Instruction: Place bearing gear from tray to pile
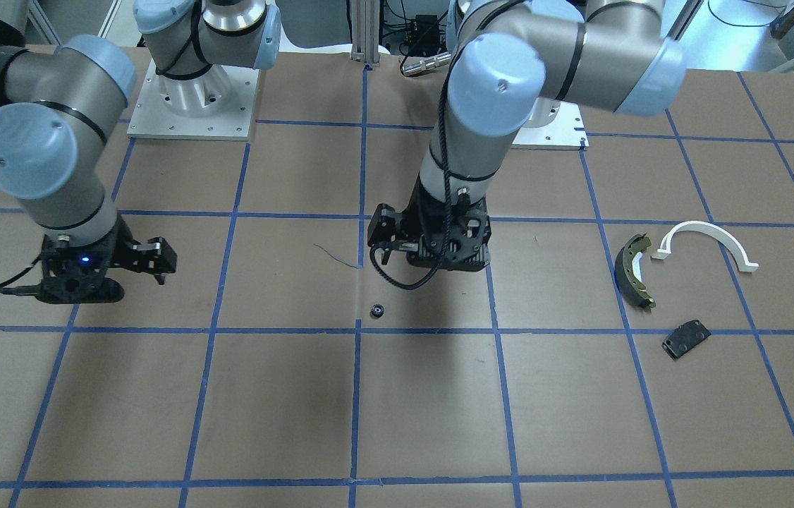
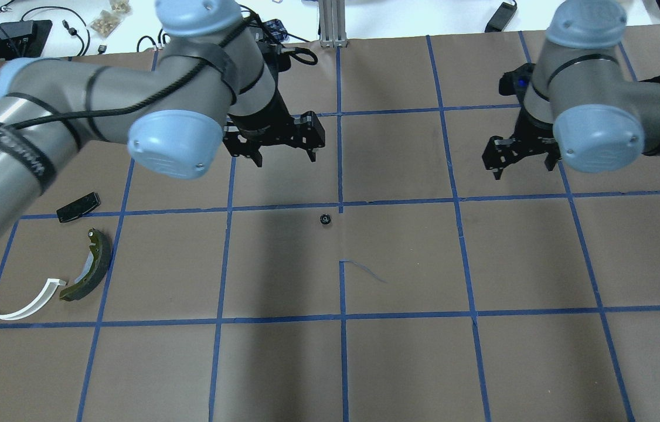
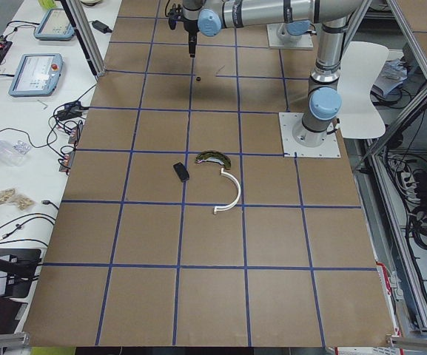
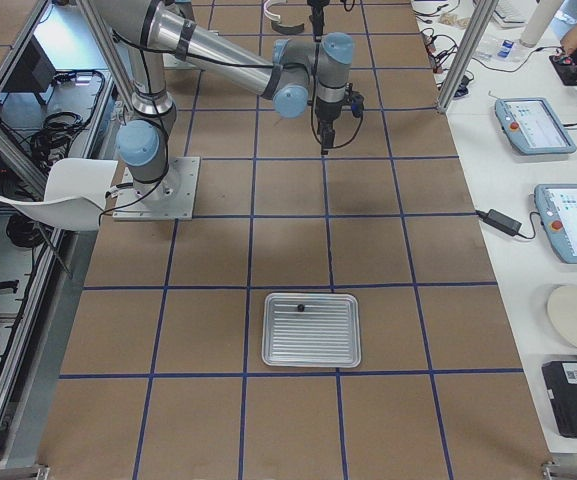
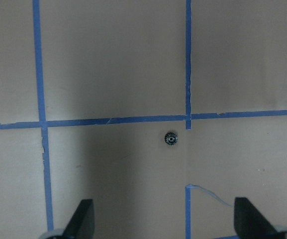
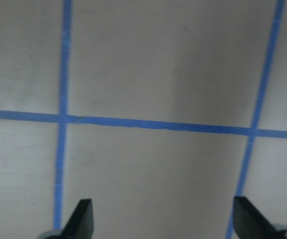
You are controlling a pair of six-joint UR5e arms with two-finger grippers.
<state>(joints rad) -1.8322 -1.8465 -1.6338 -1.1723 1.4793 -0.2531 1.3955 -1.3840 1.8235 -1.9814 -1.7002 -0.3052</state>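
Note:
Next, I close my left gripper on the toothed sides (image 1: 377, 310) (image 5: 171, 138) of the small black bearing gear next to the blue tape crossing.
A small black bearing gear (image 1: 377, 310) lies on the brown table near the middle (image 2: 325, 220), beside a blue tape crossing. It shows in the left wrist view (image 5: 171, 139), ahead of the fingertips. My left gripper (image 2: 284, 153) is open and empty above the table, close to the gear (image 1: 429, 254). The pile lies at the table's left end: a dark olive brake shoe (image 2: 89, 269), a white half-ring bracket (image 2: 7, 302) and a flat black plate (image 2: 78, 207). My right gripper (image 2: 526, 165) is open and empty, far from the gear. A metal tray (image 4: 268, 330) shows in the exterior right view.
The tray holds one small dark part (image 4: 299, 307). A thin stray thread (image 2: 365, 269) lies near the gear. Blue tape lines grid the table. The right wrist view shows only table and tape under the open right gripper (image 6: 163, 221).

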